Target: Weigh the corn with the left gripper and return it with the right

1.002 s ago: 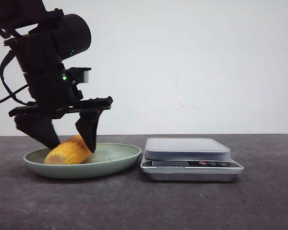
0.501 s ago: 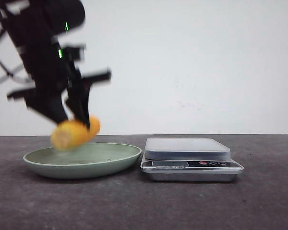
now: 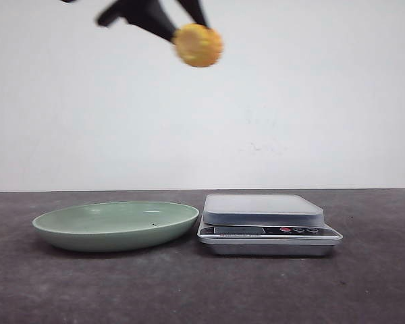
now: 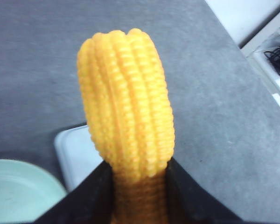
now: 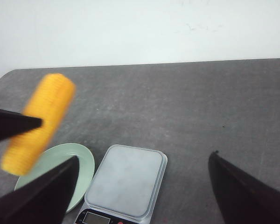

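Observation:
The robot's left gripper will release the corn, now held high above the gap between plate and scale, on the middle of the silver kitchen scale's bare platform [image 3: 258,201].
My left gripper [image 3: 172,19] is shut on the yellow-orange corn [image 3: 198,45] and holds it high in the air, near the top of the front view, above the gap between plate and scale. In the left wrist view the corn [image 4: 126,107] stands up between the black fingers [image 4: 91,196]. The right wrist view shows the corn [image 5: 37,122] held above the plate. The silver kitchen scale [image 3: 266,223] sits on the table with its platform bare. My right gripper [image 5: 142,186] is open and empty, high above the scale [image 5: 126,182].
A pale green plate [image 3: 115,226] lies empty left of the scale, almost touching it; it also shows in the right wrist view [image 5: 84,163]. The table is dark grey with a white wall behind.
My left gripper has lifted the corn out of the plate, far upward and to the right. The plate now lies empty.

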